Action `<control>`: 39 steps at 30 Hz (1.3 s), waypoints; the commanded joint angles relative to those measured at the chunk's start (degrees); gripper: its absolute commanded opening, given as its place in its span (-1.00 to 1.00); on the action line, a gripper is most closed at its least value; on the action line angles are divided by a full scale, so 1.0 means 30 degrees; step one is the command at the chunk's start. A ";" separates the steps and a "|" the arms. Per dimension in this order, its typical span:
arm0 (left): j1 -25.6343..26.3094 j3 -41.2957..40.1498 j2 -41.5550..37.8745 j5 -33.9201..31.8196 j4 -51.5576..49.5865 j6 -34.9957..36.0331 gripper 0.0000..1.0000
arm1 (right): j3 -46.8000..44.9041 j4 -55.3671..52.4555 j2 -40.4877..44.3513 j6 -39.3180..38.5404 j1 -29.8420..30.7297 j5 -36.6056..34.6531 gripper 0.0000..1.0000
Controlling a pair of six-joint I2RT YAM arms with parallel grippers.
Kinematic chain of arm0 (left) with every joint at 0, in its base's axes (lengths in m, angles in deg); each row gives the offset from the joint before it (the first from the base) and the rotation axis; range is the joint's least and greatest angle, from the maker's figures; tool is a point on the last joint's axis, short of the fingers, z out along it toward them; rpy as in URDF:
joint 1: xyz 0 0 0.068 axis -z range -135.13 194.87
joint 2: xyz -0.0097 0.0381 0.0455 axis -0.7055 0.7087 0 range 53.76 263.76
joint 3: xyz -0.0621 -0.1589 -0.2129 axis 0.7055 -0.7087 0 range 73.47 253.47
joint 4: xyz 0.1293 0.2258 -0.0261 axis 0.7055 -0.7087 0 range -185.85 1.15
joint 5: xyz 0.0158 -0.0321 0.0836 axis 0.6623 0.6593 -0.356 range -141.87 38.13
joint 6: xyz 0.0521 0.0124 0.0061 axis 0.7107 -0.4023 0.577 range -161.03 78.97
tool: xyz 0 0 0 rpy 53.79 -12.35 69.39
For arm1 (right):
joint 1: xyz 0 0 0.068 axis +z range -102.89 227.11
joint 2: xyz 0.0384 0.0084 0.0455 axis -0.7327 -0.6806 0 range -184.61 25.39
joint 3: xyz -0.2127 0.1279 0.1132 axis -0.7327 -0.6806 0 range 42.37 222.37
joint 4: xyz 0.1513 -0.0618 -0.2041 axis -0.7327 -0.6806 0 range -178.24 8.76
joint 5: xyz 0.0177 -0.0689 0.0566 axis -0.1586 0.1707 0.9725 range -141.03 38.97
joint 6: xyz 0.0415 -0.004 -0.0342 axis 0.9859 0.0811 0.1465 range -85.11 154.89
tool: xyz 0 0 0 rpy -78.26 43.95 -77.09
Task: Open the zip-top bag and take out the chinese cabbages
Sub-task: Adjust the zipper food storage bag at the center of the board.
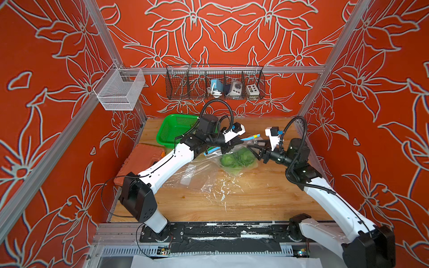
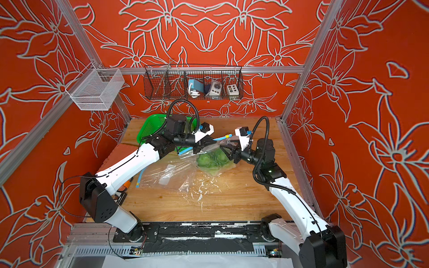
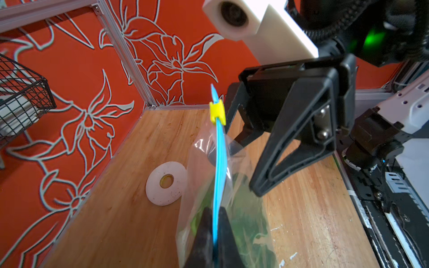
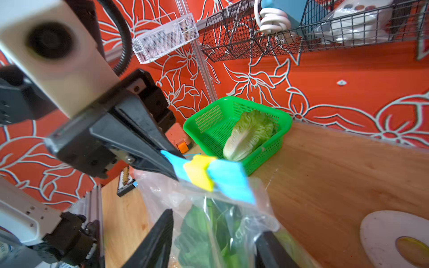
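My right fingers straddle plastic below the blue strip, so I should move up and pinch the blue strip's end (image 4: 234, 181) past the bag's yellow slider.
The clear zip-top bag (image 1: 239, 162) rests on the wooden table with its blue zipper strip (image 3: 219, 150), which carries a yellow slider (image 3: 217, 112), held up. Green chinese cabbages (image 4: 204, 234) show through the plastic in both top views (image 2: 212, 160). My left gripper (image 3: 214, 214) is shut on the blue strip, a short way along it from the slider. My right gripper (image 4: 216, 239) is open, with one finger on each side of the bag's upper part. Another cabbage (image 4: 248, 134) lies in the green mesh basket (image 4: 236, 104).
A second, flat clear bag (image 1: 195, 174) lies on the table under my left arm. An orange case (image 1: 139, 157) sits at the table's left edge, and a white tape roll (image 3: 166, 183) lies near the back wall. A black wire rack (image 1: 214, 81) hangs on the back wall.
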 commanded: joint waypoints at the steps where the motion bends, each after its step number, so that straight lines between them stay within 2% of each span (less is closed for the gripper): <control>1: -0.0525 -0.0452 -0.0811 0.2767 0.1323 -0.0336 -1.00 | 0.0019 0.0710 0.0486 -0.1694 -0.0251 0.0350 0.14; 4: -0.0806 -0.0500 -0.0667 0.3822 0.1407 -0.0372 -1.00 | 0.0099 0.2127 -0.0007 -0.1551 -0.1029 0.1245 0.18; 8: -0.0878 -0.0173 -0.0291 0.4540 0.1103 -0.0282 -1.00 | 0.1268 0.2840 -0.1509 -0.1577 -0.1914 0.4249 0.01; 12: -0.0959 -0.0133 -0.0174 0.4551 0.0931 -0.0165 -1.00 | 0.2777 0.1077 -0.2080 -0.3172 -0.1994 0.7012 -0.02; 15: -0.1021 -0.0037 -0.0065 0.4714 0.0957 -0.0244 -1.00 | 0.3701 -0.0746 -0.2403 -0.4407 -0.1999 0.7728 -0.10; 17: -0.1082 -0.0006 -0.0053 0.4856 0.1058 -0.0431 -1.00 | 0.3988 -0.1415 -0.2501 -0.4802 -0.2002 0.7897 -0.23; 20: -0.1142 0.0010 -0.0078 0.4887 0.1230 -0.0719 -1.00 | 0.3562 -0.1408 -0.2352 -0.4887 -0.2005 0.7538 -0.54; 22: -0.1143 -0.0031 -0.0075 0.4962 0.1350 -0.0791 -1.00 | 0.3478 -0.1540 -0.2267 -0.5031 -0.1955 0.7602 -0.63; 24: -0.1138 -0.0017 -0.0053 0.5005 0.1457 -0.1028 -1.00 | 0.3534 -0.1622 -0.2182 -0.5072 -0.1984 0.7657 -0.63; 26: -0.1146 0.0023 -0.0020 0.5008 0.1472 -0.1136 -1.00 | 0.3537 -0.1823 -0.2126 -0.5215 -0.2003 0.7638 -0.48; 28: -0.1171 0.0031 0.0027 0.5000 0.1515 -0.1169 -1.00 | 0.3537 -0.2089 -0.2024 -0.5423 -0.1971 0.7491 -0.45; 31: -0.1201 0.0058 0.0066 0.4978 0.1696 -0.1424 -1.00 | 0.3595 -0.2730 -0.1880 -0.5820 -0.1987 0.7459 -0.51; 33: -0.1251 0.0111 0.0125 0.4985 0.1821 -0.1597 -1.00 | 0.3601 -0.3160 -0.1766 -0.6152 -0.1998 0.7387 -0.62; 36: -0.1257 0.0141 0.0255 0.4889 0.2054 -0.2017 -1.00 | 0.3537 -0.3313 -0.1725 -0.6353 -0.1984 0.7320 -0.64; 39: -0.1274 0.0171 0.0287 0.5037 0.1940 -0.1884 -1.00 | 0.3653 -0.3313 -0.1896 -0.6230 -0.1990 0.7464 -0.87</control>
